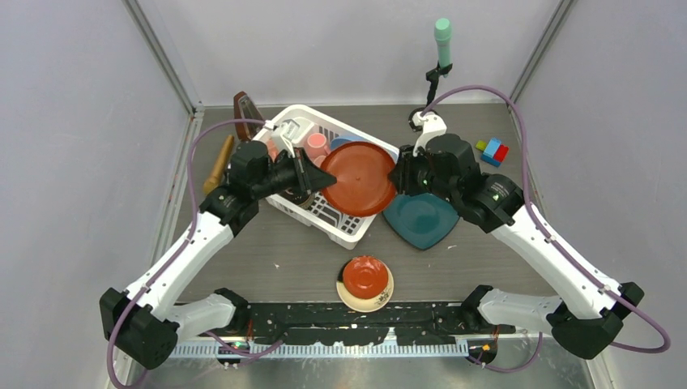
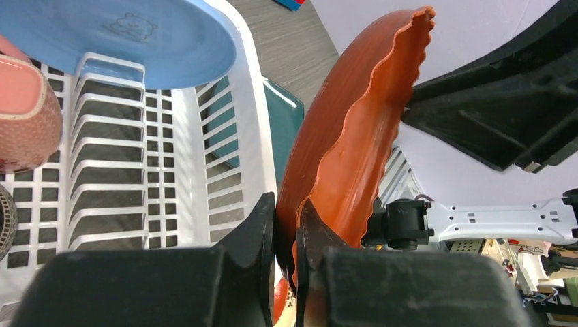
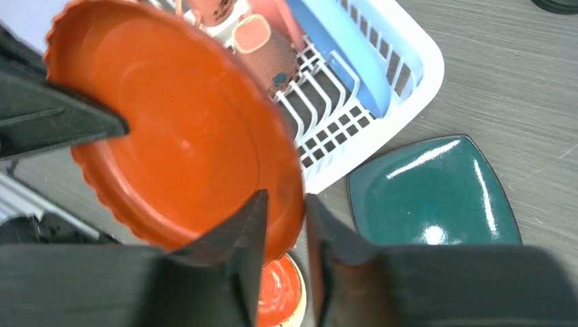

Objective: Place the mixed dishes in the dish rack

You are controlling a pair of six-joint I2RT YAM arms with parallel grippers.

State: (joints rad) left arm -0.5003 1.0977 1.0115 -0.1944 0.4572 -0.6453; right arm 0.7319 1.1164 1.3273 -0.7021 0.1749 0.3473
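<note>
My left gripper holds the red plate's rim near the pink mugs. Next, my right gripper grabs its opposite rim (image 1: 390, 183) before standing the plate by the light blue plate.
A large red scalloped plate (image 1: 360, 177) hangs tilted over the right end of the white dish rack (image 1: 356, 231). My left gripper (image 2: 286, 218) is shut on its left rim (image 2: 354, 122). My right gripper (image 3: 285, 204) straddles the opposite rim (image 3: 184, 136), open, with a gap at one finger. In the rack stand a light blue plate (image 2: 123, 34) and pink mugs (image 3: 262, 48). The dark teal plate (image 1: 421, 220) lies on the table right of the rack. The red saucer (image 1: 364, 275) rests on the cream saucer (image 1: 360, 301) near the front.
A brown metronome (image 1: 243, 105) and a wooden stick (image 1: 217, 162) sit left of the rack. Coloured toy blocks (image 1: 492, 151) lie at the back right. A green-topped stand (image 1: 442, 36) rises at the back. Grey walls close in the sides.
</note>
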